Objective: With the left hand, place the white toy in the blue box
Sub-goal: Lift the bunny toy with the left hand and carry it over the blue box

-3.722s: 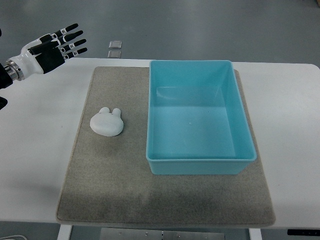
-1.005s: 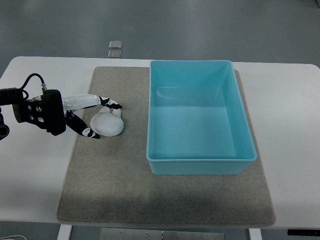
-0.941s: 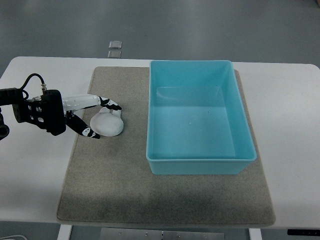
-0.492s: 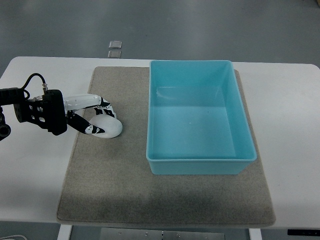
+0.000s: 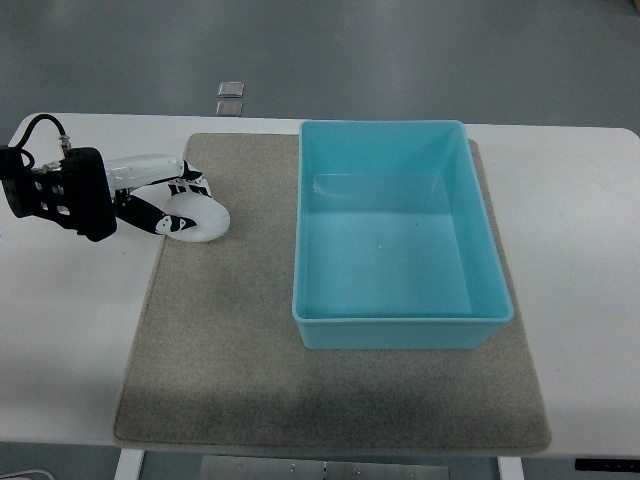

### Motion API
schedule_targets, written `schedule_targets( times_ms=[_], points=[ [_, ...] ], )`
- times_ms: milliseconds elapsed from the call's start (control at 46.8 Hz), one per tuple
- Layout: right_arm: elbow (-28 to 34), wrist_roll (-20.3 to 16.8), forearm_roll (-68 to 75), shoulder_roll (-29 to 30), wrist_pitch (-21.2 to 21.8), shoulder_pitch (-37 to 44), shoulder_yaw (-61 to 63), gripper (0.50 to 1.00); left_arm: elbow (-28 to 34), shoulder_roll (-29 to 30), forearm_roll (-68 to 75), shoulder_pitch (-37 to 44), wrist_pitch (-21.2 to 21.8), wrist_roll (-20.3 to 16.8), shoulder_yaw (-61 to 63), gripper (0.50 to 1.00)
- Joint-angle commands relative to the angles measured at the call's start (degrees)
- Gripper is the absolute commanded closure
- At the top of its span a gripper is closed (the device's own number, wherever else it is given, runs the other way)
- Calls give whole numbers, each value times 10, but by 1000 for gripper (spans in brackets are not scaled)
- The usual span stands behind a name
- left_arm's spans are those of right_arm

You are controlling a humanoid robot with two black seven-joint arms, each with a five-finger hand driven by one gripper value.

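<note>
The robot's left gripper needs to release the white toy on the blue box's bottom (image 5: pixel 361 236), slightly off-centre toward the box's left side.
My left hand (image 5: pixel 180 207) reaches in from the left edge and its fingers are curled around the white toy (image 5: pixel 200 220), a small rounded figure. The toy is held over the upper left part of the grey mat (image 5: pixel 230 350), apparently raised a little. The blue box (image 5: pixel 400 235) sits open and empty on the mat's right half, roughly a hand's width to the right of the toy. The right hand does not show.
The mat lies on a white table (image 5: pixel 580 250). Two small grey squares (image 5: pixel 230 97) lie on the floor beyond the table's far edge.
The left hand came down from the upper left, closed its fingers on the white toy, and has since carried it up and to the left. The box has not moved.
</note>
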Motion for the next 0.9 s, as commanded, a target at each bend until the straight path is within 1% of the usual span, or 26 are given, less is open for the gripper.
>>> schedule_targets(
  times_ms=[0, 150, 321, 513, 578, 663, 727, 877],
  points=[
    [0, 0, 0, 0, 0, 0, 0, 564, 7, -1, 0, -17, 6, 0, -8, 1000],
    [0, 0, 0, 0, 0, 0, 0, 564, 9, -7, 1, -36, 6, -1, -36, 1000],
    [0, 0, 0, 0, 0, 0, 0, 564, 8, -10, 1, -84, 4, 0, -37, 1000],
    [0, 0, 0, 0, 0, 0, 0, 564, 7, -34, 2, -146, -1, -1, -29, 1000],
    [0, 0, 0, 0, 0, 0, 0, 564, 6, -42, 4, -156, -3, 0, -28, 1000],
    [0, 0, 0, 0, 0, 0, 0, 564, 3, -70, 8, -163, -4, 0, -27, 1000],
    [0, 0, 0, 0, 0, 0, 0, 564, 2, -88, 9, -172, -5, 0, -10, 1000],
    [0, 0, 0, 0, 0, 0, 0, 564, 3, -107, 9, -220, -4, 1, 64, 1000]
  ],
)
